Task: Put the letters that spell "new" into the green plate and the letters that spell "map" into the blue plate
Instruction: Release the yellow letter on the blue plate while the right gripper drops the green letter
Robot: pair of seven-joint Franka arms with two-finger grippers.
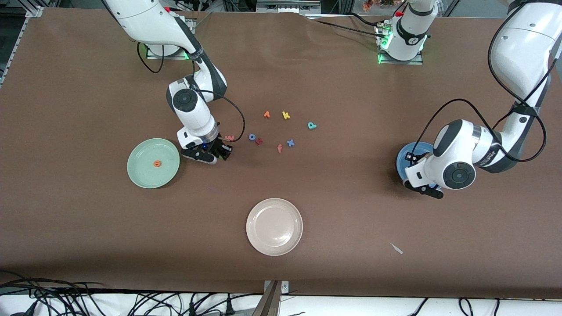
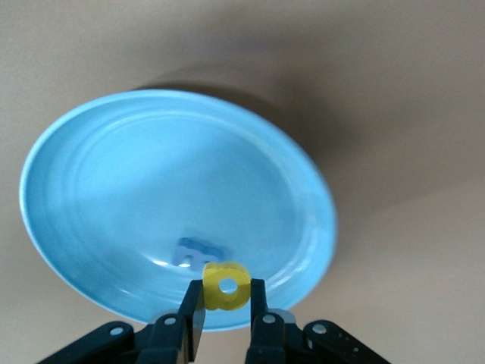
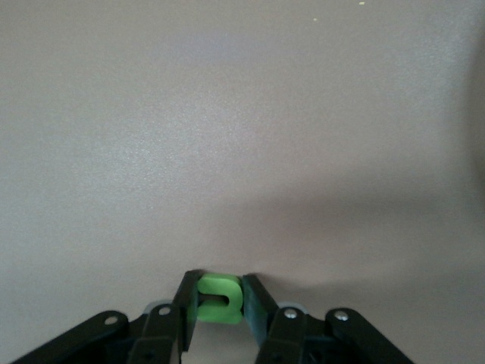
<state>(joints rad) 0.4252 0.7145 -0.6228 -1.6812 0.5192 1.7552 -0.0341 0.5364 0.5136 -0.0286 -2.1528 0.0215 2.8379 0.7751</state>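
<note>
Next, I set the green "n", now down at the tabletop, in the green plate [image 1: 150, 149] between the orange "e" and the rim nearest my base with my right gripper.
My right gripper [image 1: 223, 153] is down at the tabletop between the green plate [image 1: 140, 173] and the loose letters. It is shut on the green "n" [image 3: 220, 297]. The orange "e" [image 1: 157, 163] lies in the green plate. The pinkish "w" [image 1: 229, 138] sits on the table just beside the right gripper. My left gripper [image 1: 428, 189] hovers over the rim of the blue plate [image 1: 406, 158], shut on the yellow "a" [image 2: 226, 285]. The blue "m" [image 2: 198, 250] lies inside the blue plate [image 2: 151, 174]. The teal "p" [image 1: 311, 125] rests on the table mid-way between the arms.
Other letters lie mid-table: an orange one [image 1: 266, 114], yellow "k" [image 1: 286, 115], blue "o" [image 1: 252, 137] touching a dark red letter [image 1: 259, 141], orange "f" [image 1: 279, 149], blue "x" [image 1: 290, 142]. A cream plate [image 1: 274, 226] sits nearer the front camera, with a small white scrap [image 1: 396, 248] nearby.
</note>
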